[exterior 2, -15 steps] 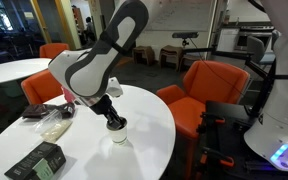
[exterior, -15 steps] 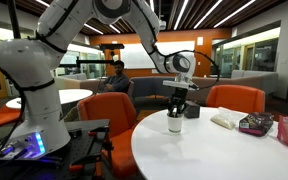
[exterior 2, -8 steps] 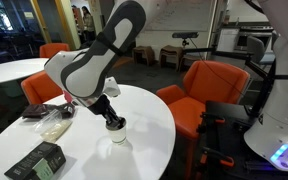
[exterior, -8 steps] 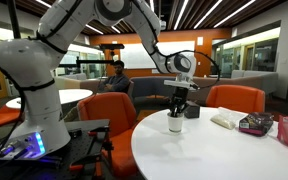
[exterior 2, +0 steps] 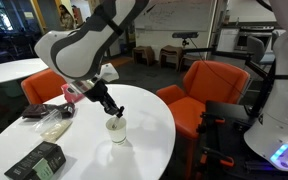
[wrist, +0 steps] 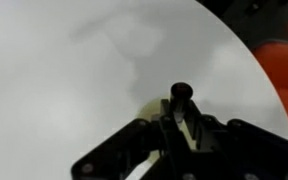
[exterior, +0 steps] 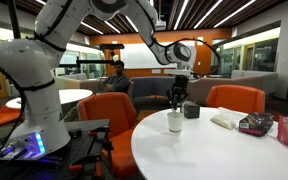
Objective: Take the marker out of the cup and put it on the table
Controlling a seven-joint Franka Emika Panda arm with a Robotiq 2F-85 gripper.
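The marker is to go on the table. It now hangs with its lower end still inside the cup. Next, I will lift it clear and let go of it on the bare white tabletop (exterior: 173,155) in front of the cup, opposite the dark box.
The white cup (exterior: 174,122) stands upright on the large round white table (exterior: 219,152); it also shows in an exterior view (exterior 2: 116,129) near the table's middle (exterior 2: 149,125). My gripper (exterior: 176,100) hangs straight above the cup, also in an exterior view (exterior 2: 112,108). It is shut on the thin white marker with a black end (wrist: 181,96), which stands between the fingers in the wrist view. The marker's lower end (exterior: 175,108) hangs just inside the cup's rim. In the wrist view the white tabletop (wrist: 74,70) fills most of the background, and the cup's pale rim shows just behind the fingers.
A dark squarish box (exterior: 191,110) stands behind the cup. A clear plastic bag (exterior: 225,119) and a dark red packet (exterior: 256,123) lie farther along the table. The dark box (exterior 2: 36,160) lies near the table's edge. Orange chairs (exterior 2: 199,90) ring the table.
My gripper has risen from the cup's mouth with the marker in it. The cup has stayed in place on the table.
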